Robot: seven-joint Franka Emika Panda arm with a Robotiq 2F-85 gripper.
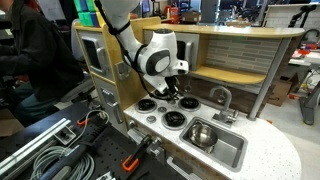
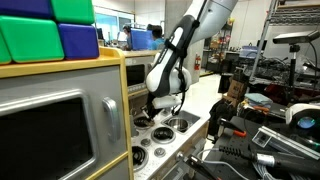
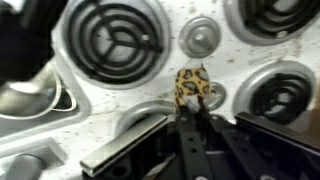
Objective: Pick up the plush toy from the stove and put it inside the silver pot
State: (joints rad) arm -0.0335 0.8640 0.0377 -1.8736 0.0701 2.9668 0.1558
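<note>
Next, my gripper lets go of the plush toy on the bottom of the silver pot in the grey sink [image 1: 202,136] [image 3: 20,88]. The toy is now at the white stove.
A small leopard-spotted plush toy [image 3: 192,85] sits at my fingertips over the white stove [image 3: 215,60], between its round black burners. My gripper [image 3: 190,112] is shut on the toy's near end; I cannot tell if the toy still touches the cooktop. In both exterior views the gripper [image 1: 171,92] [image 2: 160,104] points down just above the stove [image 1: 165,110], and the toy can be seen at its fingertips only in the second. The silver pot [image 1: 204,137] appears to stand in the sink next to the stove. A silver arc [image 3: 140,110] beside my fingers may be a burner's rim.
A grey rectangular sink [image 1: 232,150] with a faucet [image 1: 222,100] adjoins the stove. The wooden play kitchen has a back wall and shelf [image 1: 230,60] and a microwave [image 2: 45,125]. Coloured blocks [image 2: 50,30] sit on top. Cables and clamps [image 1: 60,145] lie in front.
</note>
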